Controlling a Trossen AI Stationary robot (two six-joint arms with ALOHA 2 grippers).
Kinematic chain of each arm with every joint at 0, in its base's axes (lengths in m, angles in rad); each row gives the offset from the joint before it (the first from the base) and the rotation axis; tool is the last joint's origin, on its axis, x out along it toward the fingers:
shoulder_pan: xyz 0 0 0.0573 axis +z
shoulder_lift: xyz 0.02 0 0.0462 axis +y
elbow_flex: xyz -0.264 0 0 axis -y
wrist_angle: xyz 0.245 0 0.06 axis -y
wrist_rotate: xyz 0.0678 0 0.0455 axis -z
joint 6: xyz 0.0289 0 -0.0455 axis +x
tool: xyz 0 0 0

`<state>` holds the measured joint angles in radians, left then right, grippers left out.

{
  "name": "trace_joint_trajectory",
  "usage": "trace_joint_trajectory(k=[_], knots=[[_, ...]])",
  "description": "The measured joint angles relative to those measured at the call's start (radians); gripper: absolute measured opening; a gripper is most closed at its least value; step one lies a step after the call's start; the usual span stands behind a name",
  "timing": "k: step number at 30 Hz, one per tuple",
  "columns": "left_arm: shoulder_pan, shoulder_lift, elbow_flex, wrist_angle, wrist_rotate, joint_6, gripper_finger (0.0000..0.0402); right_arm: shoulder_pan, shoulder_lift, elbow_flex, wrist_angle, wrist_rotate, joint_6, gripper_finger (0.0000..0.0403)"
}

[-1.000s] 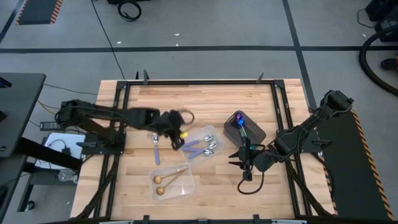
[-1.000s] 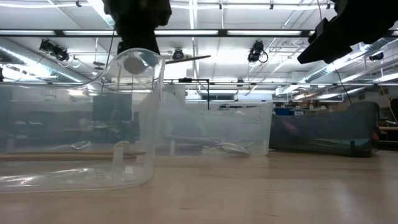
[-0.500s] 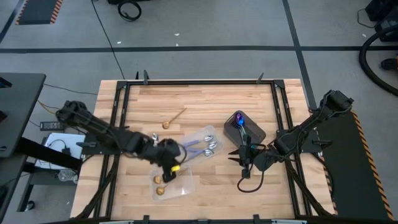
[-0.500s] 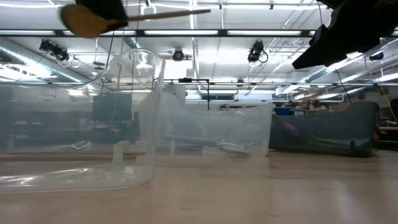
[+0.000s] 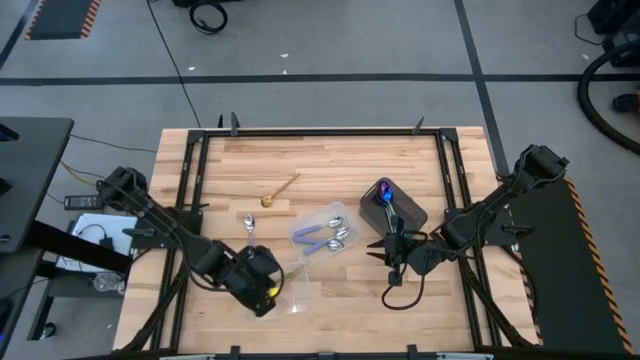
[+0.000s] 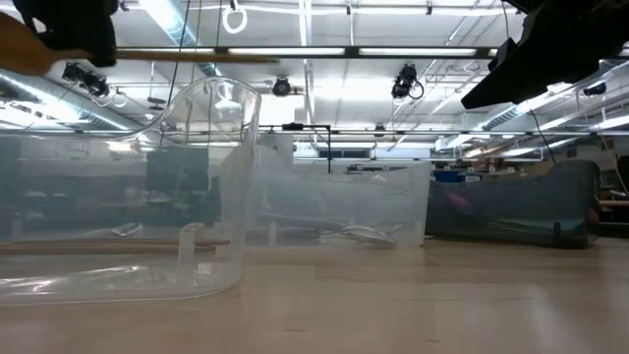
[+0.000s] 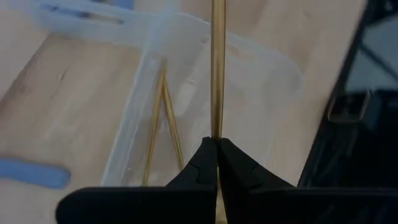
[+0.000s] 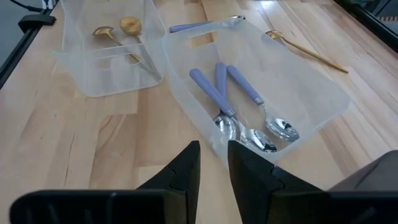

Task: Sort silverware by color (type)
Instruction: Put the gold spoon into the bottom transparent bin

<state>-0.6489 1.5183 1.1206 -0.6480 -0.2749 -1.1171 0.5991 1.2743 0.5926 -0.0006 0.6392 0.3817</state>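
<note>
My left gripper is to let go of the gold spoon, now held over the near clear tray, setting it down among the two gold spoons in the near clear tray (image 5: 274,291) (image 7: 168,149).
My left gripper (image 5: 262,290) hovers over the near clear tray (image 5: 298,292), shut on a gold spoon (image 7: 216,74). Two more gold spoons (image 8: 118,31) lie in that tray. Another gold spoon (image 5: 281,188) lies flat on the table farther back. A spoon with a blue handle (image 5: 249,232) lies on the table left of the middle clear tray (image 5: 325,232), which holds three such spoons (image 8: 249,118). My right gripper (image 5: 395,262) is open and empty, right of the trays and near the dark grey tray (image 5: 405,212). My left gripper pinches the gold spoon's handle (image 7: 216,130) between its two fingertips, close to the bowl end (image 6: 18,54). The fingers come from above. The spoon is lifted clear and lies level, its long handle (image 6: 197,57) reaching out over the near tray.
The dark grey tray holds an iridescent purple-blue spoon (image 5: 386,195). Bare wood lies at the far part of the table and between the trays and the near edge. Black frame rails run along the table's sides.
My left gripper has carried the gold spoon from the table's middle toward the near edge, past the middle tray and over the near clear tray. The spoon has stayed level and clear of the table. The gold spoon on the table behind it now shows.
</note>
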Motion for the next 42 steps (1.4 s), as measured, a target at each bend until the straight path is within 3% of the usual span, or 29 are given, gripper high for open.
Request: trace_joint_trajectory(k=[9,16,27,42], knots=[[-0.057,0.050,0.001,0.028,-0.018,-0.324,0.0006,0.000,0.000,0.000,0.005,0.000,-0.013,0.0092],[-0.102,0.054,0.000,0.017,-0.045,-0.459,0.0006,0.000,0.000,0.000,0.007,0.000,-0.019,0.0092],[-0.064,0.144,0.000,0.006,0.059,-0.464,0.0006,0.000,0.000,0.000,0.005,-0.001,-0.026,0.0092],[-0.048,0.235,0.000,-0.001,0.113,-0.469,0.0006,0.000,0.000,0.000,0.006,0.000,-0.038,0.0092]])
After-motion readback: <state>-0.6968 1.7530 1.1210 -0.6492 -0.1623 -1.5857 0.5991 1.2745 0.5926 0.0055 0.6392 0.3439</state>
